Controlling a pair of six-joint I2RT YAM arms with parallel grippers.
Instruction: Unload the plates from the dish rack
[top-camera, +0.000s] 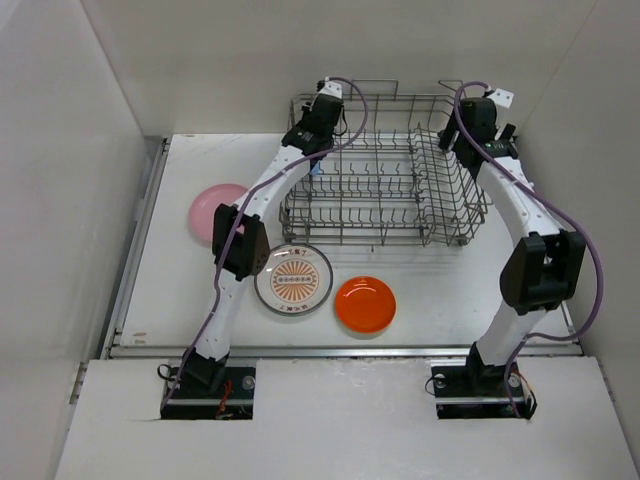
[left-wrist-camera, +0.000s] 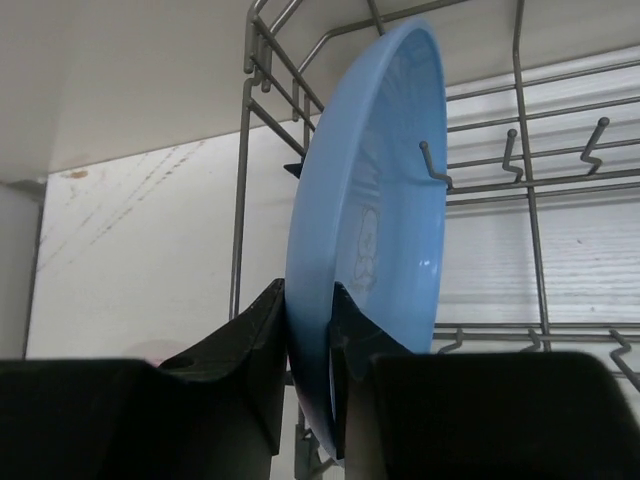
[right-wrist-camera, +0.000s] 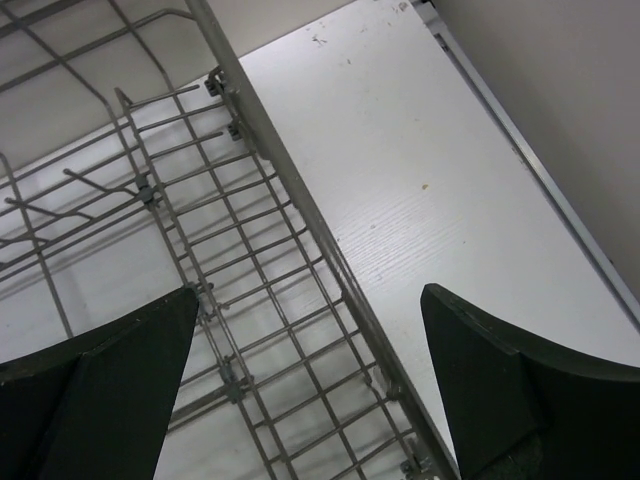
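Observation:
My left gripper has the blue plate. It will let go of it flat on top of the pink plate (top-camera: 225, 210) beside the dish rack.
The grey wire dish rack (top-camera: 400, 190) stands at the back of the table. My left gripper (top-camera: 312, 150) is at its left end, shut on the rim of a blue plate (left-wrist-camera: 370, 230) that stands on edge among the tines; the fingers (left-wrist-camera: 260, 350) pinch its upper rim. In the top view only a sliver of the blue plate (top-camera: 316, 168) shows. My right gripper (top-camera: 468, 135) is open and empty, straddling the rack's right rim (right-wrist-camera: 300, 220). A pink plate (top-camera: 212, 210), a white patterned plate (top-camera: 293, 279) and an orange plate (top-camera: 365, 304) lie flat on the table.
White walls close in on the left, back and right. The rack's raised sides and upright tines (left-wrist-camera: 520, 150) surround the blue plate. A metal strip (top-camera: 340, 350) runs along the table's near edge.

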